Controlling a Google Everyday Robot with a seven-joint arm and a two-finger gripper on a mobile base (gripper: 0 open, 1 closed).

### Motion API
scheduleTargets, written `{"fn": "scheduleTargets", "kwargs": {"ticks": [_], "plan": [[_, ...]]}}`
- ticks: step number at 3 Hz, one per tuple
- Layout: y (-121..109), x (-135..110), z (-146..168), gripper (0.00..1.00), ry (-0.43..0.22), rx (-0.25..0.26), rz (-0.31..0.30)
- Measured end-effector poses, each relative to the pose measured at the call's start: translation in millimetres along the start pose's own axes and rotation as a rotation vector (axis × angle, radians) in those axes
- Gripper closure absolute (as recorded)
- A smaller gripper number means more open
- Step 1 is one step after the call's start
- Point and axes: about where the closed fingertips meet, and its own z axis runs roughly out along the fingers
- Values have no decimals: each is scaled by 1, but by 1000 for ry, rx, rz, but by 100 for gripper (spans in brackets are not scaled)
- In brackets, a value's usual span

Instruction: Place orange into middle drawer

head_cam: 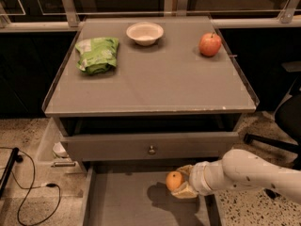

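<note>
The robot's gripper should release the orange on the dark shadow on the middle drawer's grey bottom [171,200], just beneath it.
The orange [174,180] is a round bright orange fruit held in my gripper [181,182], which reaches in from the right on a white arm. The gripper is shut on the orange and holds it just above the floor of the pulled-out middle drawer [127,201], near the drawer's right side. The drawer is wide and shallow with a pale grey floor, and a dark shadow lies under the orange.
Above it is a drawer front with a small round knob [151,150]. On the tabletop [155,79] are a green bag [97,54], a white bowl [145,33] and a red apple [209,44]. A black cable [28,187] lies on the floor at left; a chair base [270,142] stands at right.
</note>
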Motion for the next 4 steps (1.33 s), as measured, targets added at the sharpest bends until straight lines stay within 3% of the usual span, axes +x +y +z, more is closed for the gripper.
{"fn": "scheduleTargets", "kwargs": {"ticks": [2,4], "plan": [[12,41,72,100,49,-104,134],[14,71,112,100,89,-53,151]]}}
